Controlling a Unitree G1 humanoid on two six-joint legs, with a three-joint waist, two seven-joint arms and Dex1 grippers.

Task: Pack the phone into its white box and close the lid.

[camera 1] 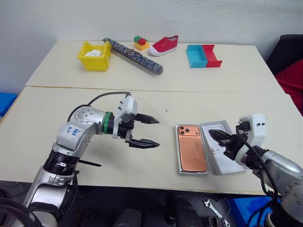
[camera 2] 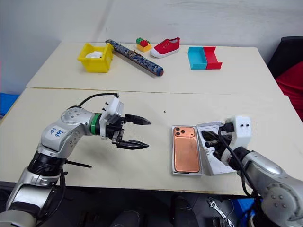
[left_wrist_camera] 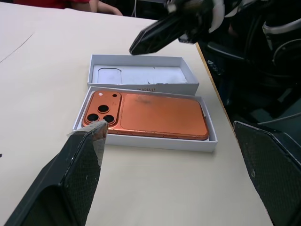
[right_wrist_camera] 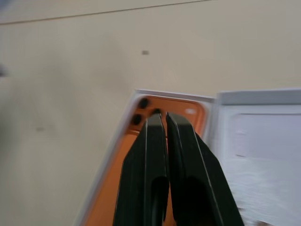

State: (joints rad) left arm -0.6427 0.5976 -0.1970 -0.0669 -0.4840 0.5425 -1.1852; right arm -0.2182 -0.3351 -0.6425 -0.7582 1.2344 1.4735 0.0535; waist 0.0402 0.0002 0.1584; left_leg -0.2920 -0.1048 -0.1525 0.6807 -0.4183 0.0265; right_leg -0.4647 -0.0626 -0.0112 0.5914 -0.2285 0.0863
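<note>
The lid is lying open side up beside the box, so the robot's right gripper needs to open, pinch the lid's side (camera 1: 209, 150) next to the box and turn the lid over.
The orange phone (camera 1: 191, 149) lies flat, camera side up, inside the white box (camera 1: 178, 151) near the table's front edge. The lid (camera 1: 214, 161) sits open side up, touching the box's right side. My right gripper (camera 1: 211, 134) hovers over the lid, shut with nothing between its fingers; in the right wrist view its tips (right_wrist_camera: 160, 117) point toward the phone's (right_wrist_camera: 194, 113) camera corner. Left of the box, my left gripper (camera 1: 157, 132) is open and empty, held above the table and pointing at the phone (left_wrist_camera: 150, 115).
At the back of the far table stand a yellow bin (camera 1: 94, 59), a patterned cylinder (camera 1: 135, 56), toy blocks (camera 1: 140, 43), a red shoe (camera 1: 164, 46) and blue and red trays (camera 1: 202, 56). The box lies close to the table's front edge.
</note>
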